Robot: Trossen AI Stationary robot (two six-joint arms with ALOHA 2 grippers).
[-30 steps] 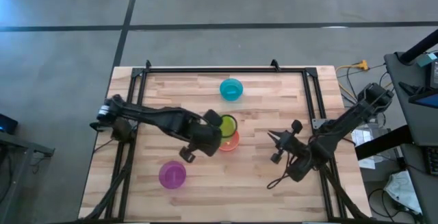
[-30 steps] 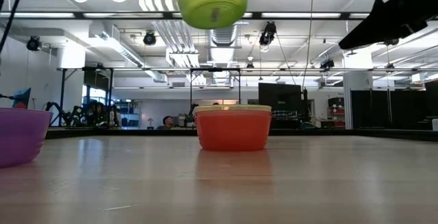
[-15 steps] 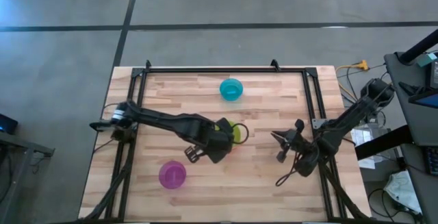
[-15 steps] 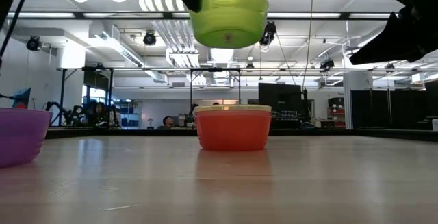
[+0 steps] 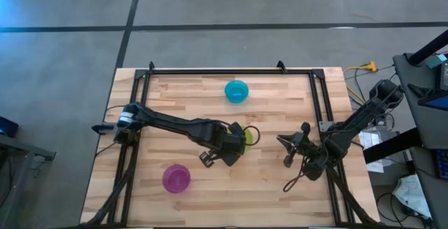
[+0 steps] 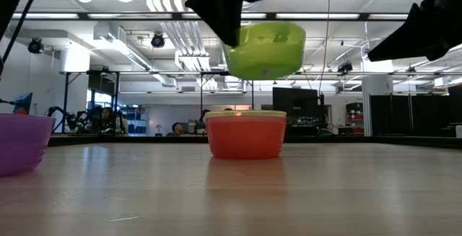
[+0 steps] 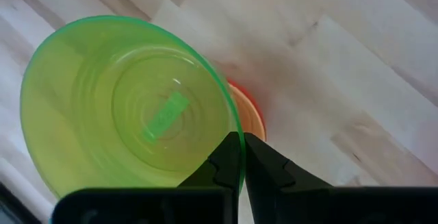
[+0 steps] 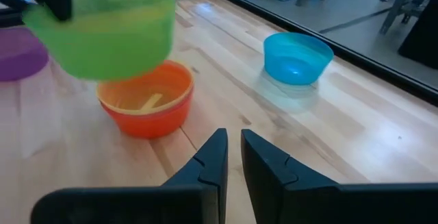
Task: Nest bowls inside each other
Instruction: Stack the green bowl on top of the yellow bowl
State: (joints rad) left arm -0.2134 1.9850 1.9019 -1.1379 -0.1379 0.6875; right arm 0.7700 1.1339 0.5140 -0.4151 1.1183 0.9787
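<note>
My left gripper is going to the middle of the table with the green bowl. Next, I set the green bowl down there inside the orange bowl (image 5: pixel 234 139) (image 7: pixel 205 136).
My left gripper (image 5: pixel 234 145) is over the middle of the table, shut on a green bowl (image 6: pixel 263 48) that hangs above an orange bowl (image 6: pixel 245 135). The orange bowl stands on its base and shows a yellow rim at its top; in the left wrist view it (image 7: pixel 252 118) peeks out from under the green bowl (image 7: pixel 123 107). A blue bowl (image 5: pixel 236 91) stands near the far edge and a purple bowl (image 5: pixel 176 178) near the near edge. No pink bowl shows. My right gripper (image 8: pixel 233 148) waits right of the bowls, partly open and holding nothing. My left gripper pinches the green bowl's rim (image 7: pixel 229 125), with one finger inside the bowl and one outside. The fingers (image 7: pixel 233 157) come from above, pointing down. The bowl is lifted clear and hangs open side up, slightly tilted, just above the orange bowl.
A black metal frame (image 5: pixel 210 71) runs along the table's far, left and right sides. Bare wood lies between the orange bowl and my right gripper (image 5: pixel 287 148), and along the near edge right of the purple bowl. People and equipment show far behind the table in the low view.
My left gripper has carried the green bowl toward the table's right and down toward the orange bowl. The bowl stood high above the orange bowl's left side; now it hangs lower, close over the orange bowl's right side. The grip has stayed shut.
</note>
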